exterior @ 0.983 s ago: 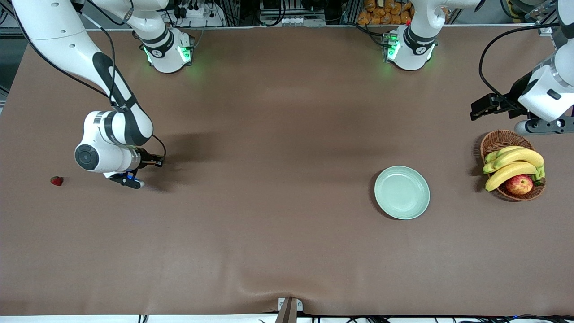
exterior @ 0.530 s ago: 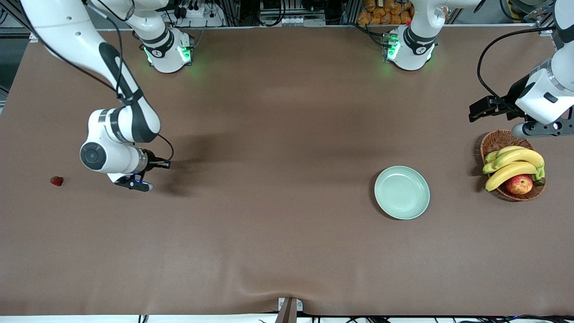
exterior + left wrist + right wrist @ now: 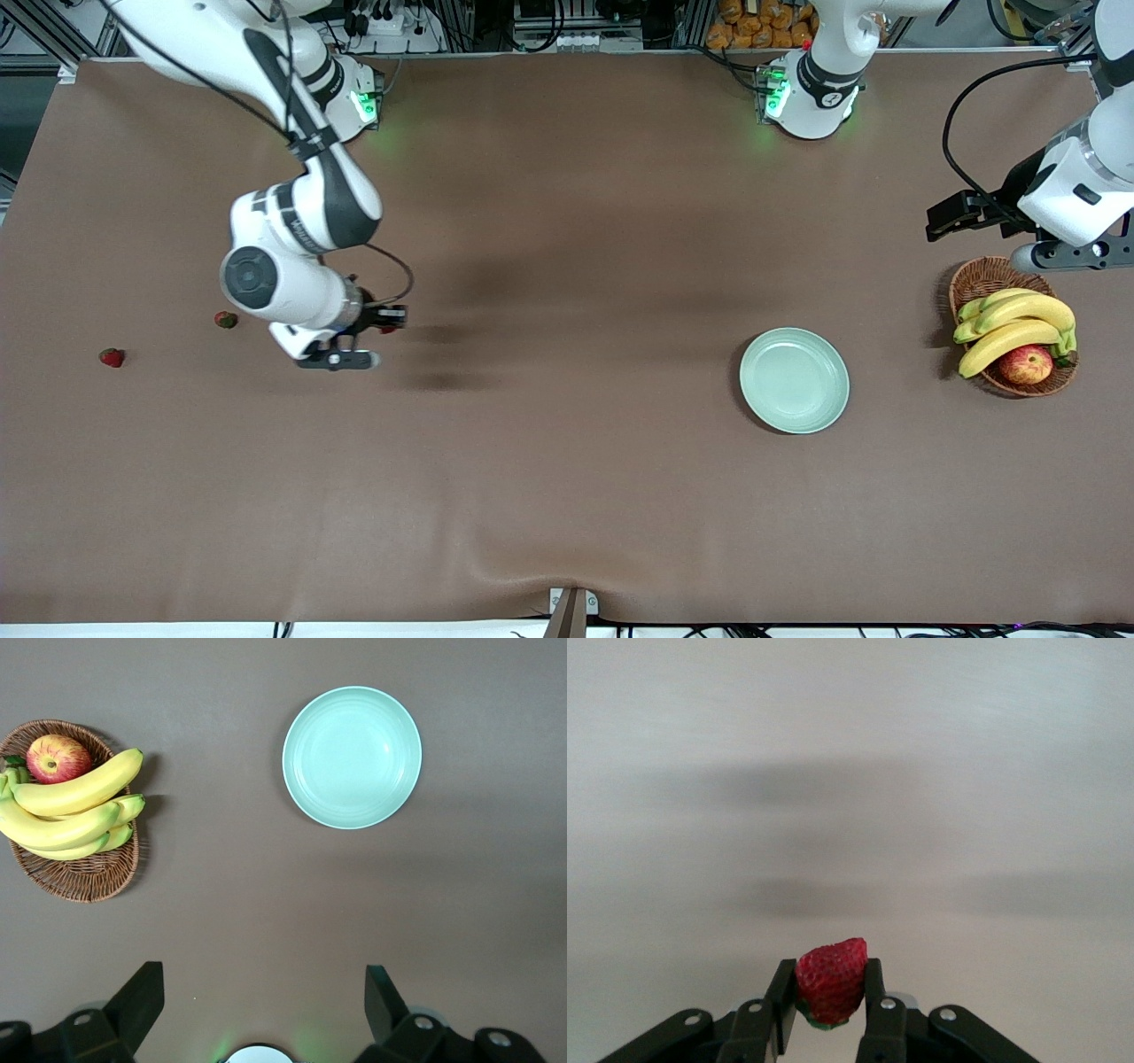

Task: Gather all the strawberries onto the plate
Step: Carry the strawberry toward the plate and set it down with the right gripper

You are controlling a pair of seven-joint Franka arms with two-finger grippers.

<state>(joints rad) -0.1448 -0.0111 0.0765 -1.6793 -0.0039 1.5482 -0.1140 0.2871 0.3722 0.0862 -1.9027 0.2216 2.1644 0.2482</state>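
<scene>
Next, I set the red strawberry down with my right gripper on the bare table about halfway to the mint-green plate (image 3: 603, 358).
My right gripper (image 3: 383, 331) (image 3: 828, 973) is shut on a red strawberry (image 3: 831, 979) with its green top down between the fingers, held above the bare table. Two more strawberries lie on the table toward the right arm's end: one (image 3: 226, 319) beside the right arm's wrist, one (image 3: 112, 357) farther out toward the table's end. The pale mint-green plate (image 3: 795, 380) (image 3: 352, 757) holds nothing and lies toward the left arm's end. My left gripper (image 3: 1067, 255) (image 3: 264, 988) is open and empty, up in the air beside the basket, and waits.
A brown wicker basket (image 3: 979, 276) (image 3: 84, 877) with bananas (image 3: 1014, 323) and a red-yellow apple (image 3: 1026, 363) stands at the left arm's end, beside the plate. Brown table stretches between the right gripper and the plate.
My right arm has moved toward the plate with the strawberry in its gripper, which uncovered a second strawberry on the table. The left arm shifted slightly, then held still.
</scene>
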